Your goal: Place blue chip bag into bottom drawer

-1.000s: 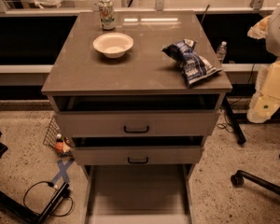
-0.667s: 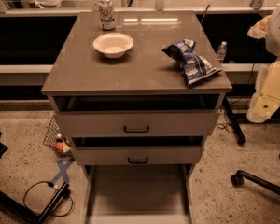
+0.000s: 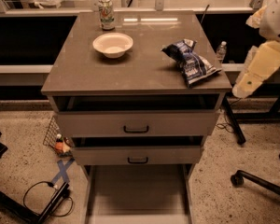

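Observation:
Next, my gripper needs to go to the blue chip bag's crumpled middle [image 3: 193, 59] and close there, because the bag belongs in the bottom drawer.
The blue chip bag [image 3: 191, 62] lies crumpled on the cabinet top [image 3: 140, 73], near its right edge. The bottom drawer [image 3: 137, 190] is pulled out below the two upper drawers and its pale floor is bare. My gripper [image 3: 240, 88] is the pale yellow end of the arm at the right edge. It hangs in the air just right of the cabinet's front right corner, beside and higher than the bag. It holds nothing that I can see.
A white bowl [image 3: 113, 44] and a drink can [image 3: 106, 13] stand on the left half of the top. The two upper drawers [image 3: 136, 125] are slightly open. A water bottle [image 3: 221, 52] stands behind the right edge. A chair base [image 3: 259, 181] is on the floor at right, with cables [image 3: 42, 195] at left.
My arm and gripper have moved up and a little left, closer to the cabinet's right corner. The bag, bowl, can and drawers have not moved.

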